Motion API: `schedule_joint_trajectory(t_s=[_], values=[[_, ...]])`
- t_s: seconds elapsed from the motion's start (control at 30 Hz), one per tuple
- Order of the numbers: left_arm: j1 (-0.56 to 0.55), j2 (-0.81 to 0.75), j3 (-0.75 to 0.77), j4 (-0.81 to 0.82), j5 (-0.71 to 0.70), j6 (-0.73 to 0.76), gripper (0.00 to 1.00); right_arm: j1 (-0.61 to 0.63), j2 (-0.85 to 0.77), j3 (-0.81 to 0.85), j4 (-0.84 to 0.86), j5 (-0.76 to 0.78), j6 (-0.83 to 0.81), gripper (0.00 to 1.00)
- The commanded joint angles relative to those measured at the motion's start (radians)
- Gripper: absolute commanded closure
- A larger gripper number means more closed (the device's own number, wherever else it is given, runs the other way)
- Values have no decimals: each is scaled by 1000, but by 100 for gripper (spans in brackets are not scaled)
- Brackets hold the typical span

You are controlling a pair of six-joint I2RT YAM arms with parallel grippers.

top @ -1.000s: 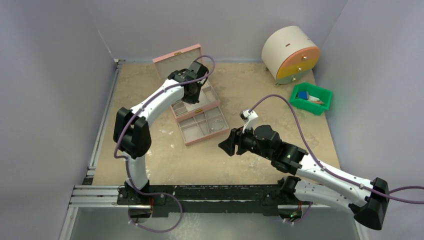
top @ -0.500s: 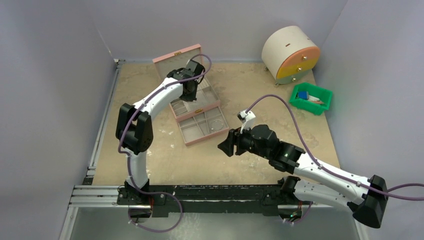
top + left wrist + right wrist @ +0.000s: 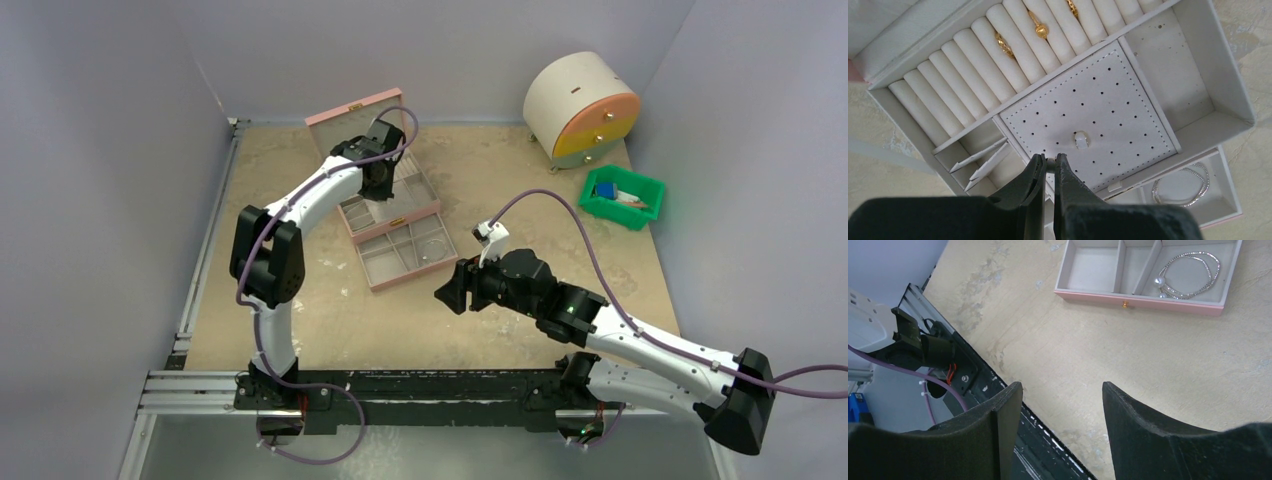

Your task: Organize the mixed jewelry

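Observation:
The small pale stud in my left gripper needs to be released on the perforated white pad (image 3: 380, 209) (image 3: 1061, 152), next to the other pale stud.
The pink jewelry box (image 3: 392, 212) stands open at the back middle of the table, its lower drawer (image 3: 408, 251) pulled out. My left gripper (image 3: 1050, 161) hangs over the box's perforated white pad (image 3: 1108, 100) and is shut on a small pale stud (image 3: 1050, 165). Another pale stud (image 3: 1080, 139) sits in the pad. Three gold rings (image 3: 1004, 45) are tucked in the ring rolls. A silvery wire bracelet (image 3: 1182, 184) lies in the drawer; it also shows in the right wrist view (image 3: 1193, 269). My right gripper (image 3: 1062, 395) is open and empty over bare table, near the drawer's front.
A round beige drum (image 3: 580, 108) with an orange and yellow face stands at the back right. A green bin (image 3: 624, 198) with blue items sits in front of it. The black rail (image 3: 998, 405) runs along the table's near edge.
My left gripper has moved a little back and left over the box's top tray. The right arm has barely shifted.

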Motion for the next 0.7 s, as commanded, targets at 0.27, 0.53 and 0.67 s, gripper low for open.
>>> schedule_joint_trajectory(t_s=[0.27, 0.53, 0.67], values=[[1, 6, -11, 44, 35, -7, 100, 2, -21, 20, 42, 4, -3, 37], [2, 16, -11, 34, 40, -2, 100, 1, -20, 19, 43, 5, -4, 37], [2, 16, -13, 28, 43, 2, 100, 1, -15, 19, 47, 4, -4, 37]])
